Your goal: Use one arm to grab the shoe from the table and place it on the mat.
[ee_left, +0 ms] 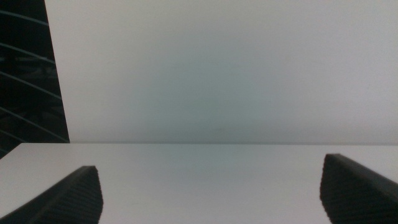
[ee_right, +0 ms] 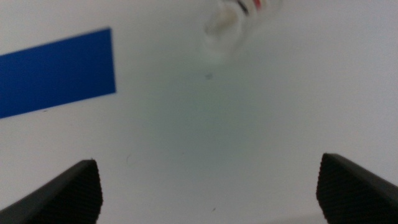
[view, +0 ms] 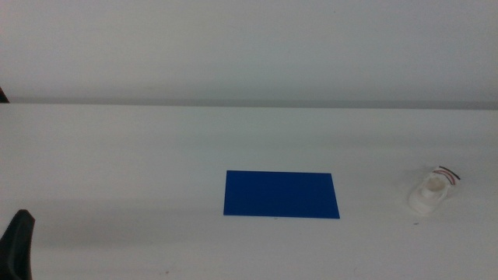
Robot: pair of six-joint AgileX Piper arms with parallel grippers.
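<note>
The small white shoe has a red strap. Next, my right gripper goes to it and closes across the shoe's red strap [view: 447, 173] [ee_right: 256, 4], one finger on each side.
The small white shoe [view: 433, 191] with dark and red straps stands on the white table [view: 117, 155], to the right of the deep blue mat [view: 282, 194] and apart from it. One gripper finger shows in the middle view. My right gripper [ee_right: 208, 180] hovers open over bare table; its wrist view shows the blurred shoe [ee_right: 227, 23] ahead of the jaws and one end of the mat [ee_right: 56, 71]. My left gripper [ee_left: 211, 183] is open too, over bare table facing the wall, with nothing between its jaws.
A dark gripper finger pokes in at the lower-left edge of the middle view. A pale wall [view: 249, 47] rises behind the table's far edge. A dark slatted surface [ee_left: 25, 74] shows beside the wall in the left wrist view.
</note>
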